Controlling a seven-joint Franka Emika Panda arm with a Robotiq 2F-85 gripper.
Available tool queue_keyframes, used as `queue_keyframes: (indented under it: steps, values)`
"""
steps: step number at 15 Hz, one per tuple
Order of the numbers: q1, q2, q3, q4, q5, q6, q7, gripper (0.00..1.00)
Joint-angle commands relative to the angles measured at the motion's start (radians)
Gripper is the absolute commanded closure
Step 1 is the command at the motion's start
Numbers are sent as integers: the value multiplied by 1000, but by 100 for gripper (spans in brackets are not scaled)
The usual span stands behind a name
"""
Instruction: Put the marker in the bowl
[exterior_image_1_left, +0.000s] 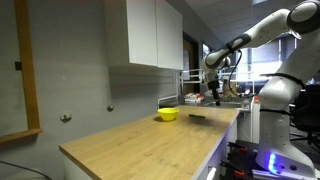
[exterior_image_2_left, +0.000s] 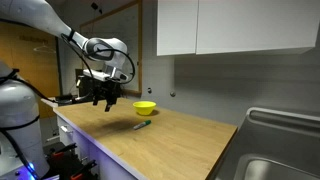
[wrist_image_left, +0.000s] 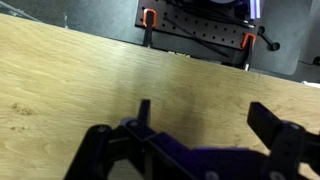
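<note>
I should next move my gripper to the middle of the marker (exterior_image_1_left: 197, 117) that lies on the wooden counter near the yellow bowl, and close it there.
A small yellow bowl (exterior_image_1_left: 168, 114) (exterior_image_2_left: 145, 107) sits on the wooden counter. The light grey marker (exterior_image_2_left: 142, 125) lies flat on the counter just in front of the bowl; it also shows as a dark stick in an exterior view (exterior_image_1_left: 197, 116). My gripper (exterior_image_2_left: 101, 97) (exterior_image_1_left: 213, 92) hangs above the counter, off to the side of both, near the counter's edge. In the wrist view the gripper (wrist_image_left: 205, 120) has its fingers spread wide over bare wood with nothing between them. Bowl and marker are out of the wrist view.
The wooden counter (exterior_image_1_left: 150, 135) (exterior_image_2_left: 180, 140) runs along a grey wall under white upper cabinets (exterior_image_2_left: 230, 25). A steel sink (exterior_image_2_left: 275, 150) lies at one end. The wrist view shows the counter edge and a dark rack with orange clamps (wrist_image_left: 200, 35) beyond it.
</note>
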Motion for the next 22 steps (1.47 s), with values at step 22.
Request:
queue_keyframes:
  steps: [22]
  values:
    - [-5, 34, 13, 23, 14, 14, 5, 0]
